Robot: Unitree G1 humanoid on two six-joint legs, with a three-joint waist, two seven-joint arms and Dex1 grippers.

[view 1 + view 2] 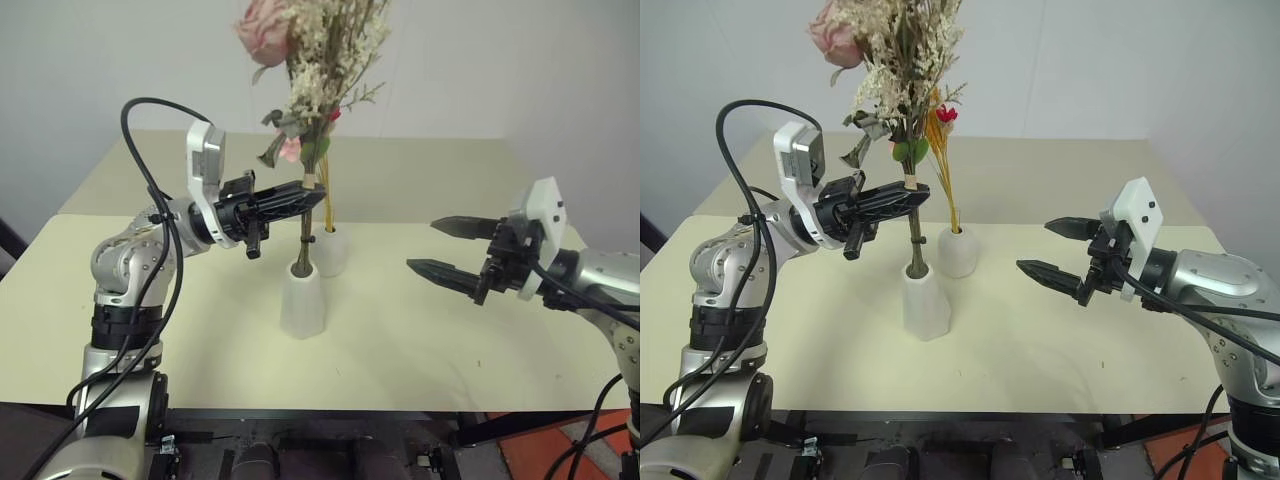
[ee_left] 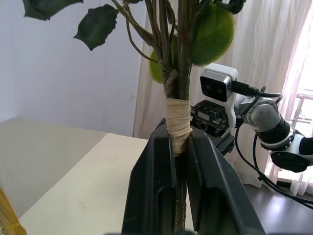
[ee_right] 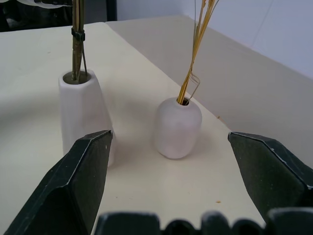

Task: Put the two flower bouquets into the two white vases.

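Note:
Next, my left gripper lets the bushy bouquet go, with the leaves of the bouquet at the opening of the taller cone vase (image 1: 303, 270).
The bushy bouquet (image 1: 320, 45), with a pink rose, white sprigs and green leaves, stands upright with its stems down in the mouth of the taller cone vase (image 1: 302, 300). My left gripper (image 1: 312, 197) is shut on its taped stems (image 2: 177, 128), just above the vase. The slim bouquet of yellow stalks (image 1: 943, 170) stands in the short round vase (image 1: 330, 250) just behind. My right gripper (image 1: 435, 246) hangs open to the right of both vases, with nothing between its fingers.
Both vases stand near the middle of a cream table (image 1: 420, 340). A second, grey-beige table (image 1: 420, 175) adjoins it behind. Bare tabletop lies under the right gripper and in front of the vases.

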